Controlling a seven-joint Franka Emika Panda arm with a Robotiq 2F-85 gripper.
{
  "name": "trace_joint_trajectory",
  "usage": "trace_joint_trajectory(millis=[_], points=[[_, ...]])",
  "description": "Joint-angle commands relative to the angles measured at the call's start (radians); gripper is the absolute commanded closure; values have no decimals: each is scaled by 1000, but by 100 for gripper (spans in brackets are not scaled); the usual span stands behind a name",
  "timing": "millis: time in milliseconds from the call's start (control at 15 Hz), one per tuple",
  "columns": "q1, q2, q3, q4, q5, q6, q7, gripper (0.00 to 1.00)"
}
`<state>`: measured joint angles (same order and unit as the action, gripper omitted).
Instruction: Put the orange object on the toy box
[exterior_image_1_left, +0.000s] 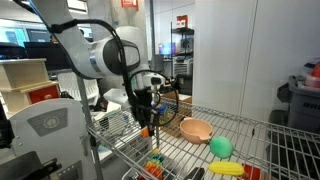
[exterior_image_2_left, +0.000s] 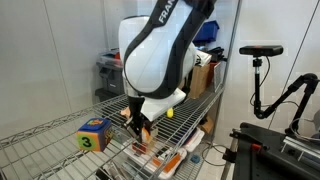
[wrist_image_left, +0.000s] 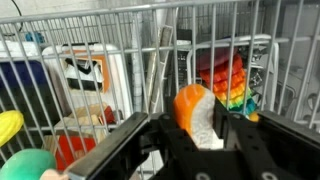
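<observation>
My gripper has the orange object, which hangs just above the wire shelf. It will let go of it on the flat blue top of the toy box (exterior_image_1_left: 156, 104), near the peach-tan bowl.
My gripper (wrist_image_left: 197, 125) is shut on the orange object (wrist_image_left: 190, 108), a small rounded orange and white piece. In both exterior views the gripper (exterior_image_1_left: 146, 126) (exterior_image_2_left: 140, 127) hangs just above the wire shelf with the orange object (exterior_image_2_left: 146, 131) between its fingers. The toy box (exterior_image_2_left: 93, 135), a small blue carton with yellow and green print and a "3", stands on the shelf a short way from the gripper. I can make it out in the exterior view where the arm fills the middle.
A peach-tan bowl (exterior_image_1_left: 196, 130), a green ball (exterior_image_1_left: 221, 147) and a yellow piece (exterior_image_1_left: 227, 168) lie on the wire shelf (exterior_image_1_left: 255, 135). A multicoloured toy (wrist_image_left: 225, 80) lies close beyond the gripper. A brown cardboard box (exterior_image_2_left: 201, 76) stands behind the arm.
</observation>
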<state>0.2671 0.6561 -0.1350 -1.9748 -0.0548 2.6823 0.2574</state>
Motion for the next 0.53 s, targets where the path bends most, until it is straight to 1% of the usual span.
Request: trace_joint_trajectory(millis=[0, 133, 333, 467], points=[[-15, -150, 15, -22, -15, -55, 11, 87], [-21, -180, 36, 29, -5, -94, 17, 87], [-38, -147, 70, 204, 18, -213, 35, 87], [-51, -79, 88, 349, 30, -319, 50, 87]])
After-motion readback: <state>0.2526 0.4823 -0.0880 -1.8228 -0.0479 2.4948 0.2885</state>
